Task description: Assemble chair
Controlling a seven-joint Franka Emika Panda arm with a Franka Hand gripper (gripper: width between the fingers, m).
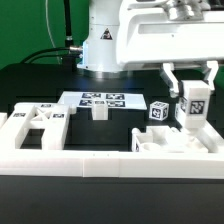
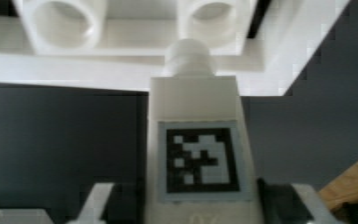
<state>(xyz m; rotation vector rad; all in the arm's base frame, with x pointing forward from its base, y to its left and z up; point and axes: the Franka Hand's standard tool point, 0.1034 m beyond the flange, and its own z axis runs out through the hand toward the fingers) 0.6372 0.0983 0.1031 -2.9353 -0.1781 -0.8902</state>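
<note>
The robot's gripper should release the white tagged post in the blocky chair part's round hole (image 1: 198, 138) (image 2: 211, 19) closest to the corner of the border wall.
My gripper (image 1: 191, 98) is shut on a white tagged post (image 1: 193, 108) and holds it upright at the exterior view's right, just above a white blocky chair part (image 1: 165, 146) by the border wall. In the wrist view the post (image 2: 199, 130) runs between my fingers (image 2: 101, 205), its round peg end pointing at a white part with two round holes (image 2: 131, 28). A small tagged white block (image 1: 158, 111) stands to the left of the held post. A ladder-like white chair part (image 1: 38, 124) lies at the exterior view's left. A small white piece (image 1: 99, 110) sits in the middle.
The long low white border wall (image 1: 90, 160) runs along the front. The marker board (image 1: 100, 99) lies flat at the back middle. The robot base (image 1: 103, 45) stands behind it. The table surface is black.
</note>
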